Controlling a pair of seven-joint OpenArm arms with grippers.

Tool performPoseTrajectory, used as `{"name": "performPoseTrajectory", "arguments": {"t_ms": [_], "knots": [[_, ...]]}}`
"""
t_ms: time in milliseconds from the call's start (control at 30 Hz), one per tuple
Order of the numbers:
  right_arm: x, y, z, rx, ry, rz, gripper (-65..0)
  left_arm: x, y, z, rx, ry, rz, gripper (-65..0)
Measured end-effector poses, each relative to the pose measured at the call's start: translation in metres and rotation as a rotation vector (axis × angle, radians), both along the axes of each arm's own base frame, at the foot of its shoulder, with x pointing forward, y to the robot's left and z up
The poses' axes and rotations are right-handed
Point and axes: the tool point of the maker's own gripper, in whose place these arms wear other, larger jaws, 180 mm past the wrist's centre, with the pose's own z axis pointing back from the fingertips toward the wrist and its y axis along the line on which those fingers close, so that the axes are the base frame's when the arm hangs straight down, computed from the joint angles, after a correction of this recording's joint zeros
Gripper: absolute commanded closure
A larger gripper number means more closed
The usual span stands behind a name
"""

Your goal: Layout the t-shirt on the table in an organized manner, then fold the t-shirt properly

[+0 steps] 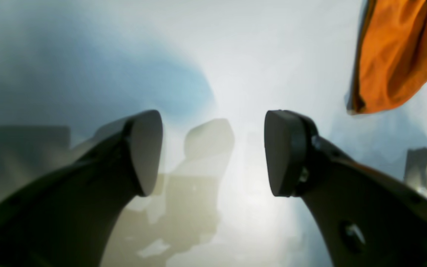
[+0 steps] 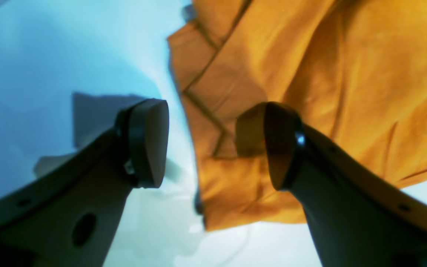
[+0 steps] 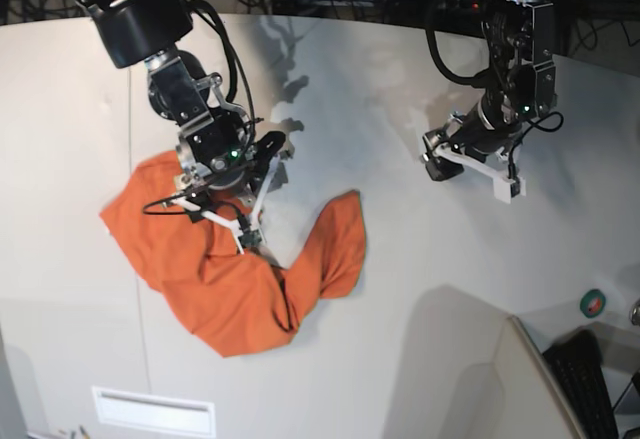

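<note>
My left gripper is to go to the orange t-shirt next. It should close there on the far corner of its stretched-out flap (image 3: 354, 199) (image 1: 359, 106).
The orange t-shirt (image 3: 230, 279) lies crumpled on the off-white table (image 3: 400, 89), left of centre, with one flap stretching right. My right gripper (image 3: 222, 221) hovers open over the shirt's upper edge. In the right wrist view (image 2: 217, 144) one finger is over the shirt (image 2: 347, 74) and the other over bare table (image 2: 32, 55). My left gripper (image 3: 478, 167) is open and empty over bare table at the right, apart from the shirt. In the left wrist view (image 1: 213, 152) the shirt (image 1: 395, 55) shows only at the upper right.
A green tape roll (image 3: 594, 302) and a dark keyboard (image 3: 590, 379) sit at the lower right beside an upright panel (image 3: 510, 379). A white slotted plate (image 3: 153, 411) lies near the front edge. Cables run along the back.
</note>
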Motion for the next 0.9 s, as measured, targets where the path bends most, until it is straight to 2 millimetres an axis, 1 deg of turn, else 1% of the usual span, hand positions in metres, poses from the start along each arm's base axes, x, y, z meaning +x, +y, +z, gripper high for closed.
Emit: {"name": "performPoseTrajectory", "arguments": {"t_ms": [100, 167, 367, 400, 467, 533, 633, 700, 900], "knots": [[0.000, 0.000, 0.000, 0.000, -0.004, -0.001, -27.8, 0.000, -0.001, 0.000, -0.002, 0.000, 0.000, -41.0], [0.000, 0.000, 0.000, 0.000, -0.004, -0.001, -24.3, 0.000, 0.000, 0.000, 0.000, 0.000, 0.000, -41.0], [0.002, -0.003, 0.001, -0.006, -0.006, -0.002, -22.5, 0.000, 0.001, 0.000, 0.001, 0.001, 0.002, -41.0], [0.003, -0.005, 0.001, -0.011, -0.011, -0.001, -20.7, 0.000, 0.001, 0.000, 0.000, 0.001, 0.001, -41.0], [0.006, -0.012, 0.002, -0.022, -0.015, -0.004, -12.5, -0.001, 0.000, -0.001, 0.000, 0.003, 0.001, -41.0], [0.007, -0.019, 0.002, -0.037, -0.017, -0.006, 0.0, -0.001, 0.000, -0.001, 0.000, 0.005, 0.001, -41.0], [0.007, -0.019, 0.001, -0.037, -0.014, -0.008, 0.0, -0.001, -0.003, -0.002, -0.005, 0.004, -0.001, -41.0], [0.007, -0.016, 0.001, -0.031, -0.014, -0.007, 0.0, 0.000, -0.009, -0.003, -0.023, 0.003, 0.007, -41.0], [0.004, -0.018, -0.001, -0.036, -0.009, -0.008, 0.0, 0.002, -0.045, -0.005, -0.106, -0.002, 0.016, -41.0]]}}
